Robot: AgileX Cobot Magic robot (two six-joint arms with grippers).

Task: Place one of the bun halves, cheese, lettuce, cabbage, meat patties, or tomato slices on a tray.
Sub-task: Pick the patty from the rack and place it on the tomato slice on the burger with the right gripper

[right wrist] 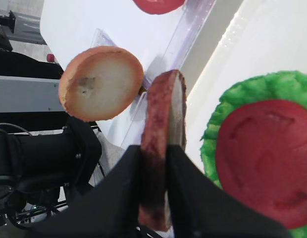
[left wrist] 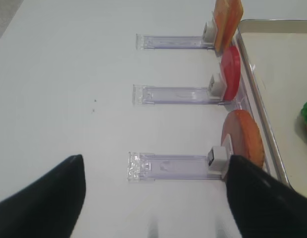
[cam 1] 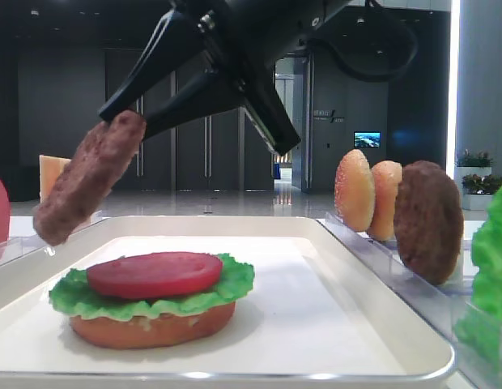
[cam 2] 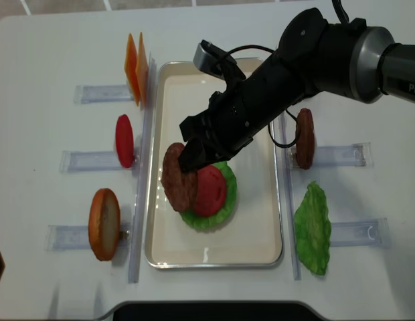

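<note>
Next, my right gripper puts the meat patty down flat on the tomato slice atop the green lettuce (cam 2: 203,190) (right wrist: 253,157).
My right gripper (cam 2: 191,155) is shut on a dark-brown meat patty (cam 2: 179,178), held on edge above the left part of the white tray (cam 2: 258,245). In the right wrist view the patty (right wrist: 162,114) is pinched between the black fingers (right wrist: 125,188). On the tray lies a stack: a flat bun half (cam 1: 154,331), green lettuce (cam 2: 225,208) and a tomato slice (cam 2: 211,190) on top. The patty hangs just left of that stack, tilted, clear of the tray floor (cam 1: 332,308). My left gripper (left wrist: 153,198) stands open over the bare table beside a clear rack.
Clear racks left of the tray hold cheese slices (cam 2: 135,73), a tomato slice (cam 2: 124,140) and a bun half (cam 2: 104,224). On the right racks stand another patty (cam 2: 304,138), seeded bun halves (cam 1: 355,190) and a lettuce leaf (cam 2: 313,227).
</note>
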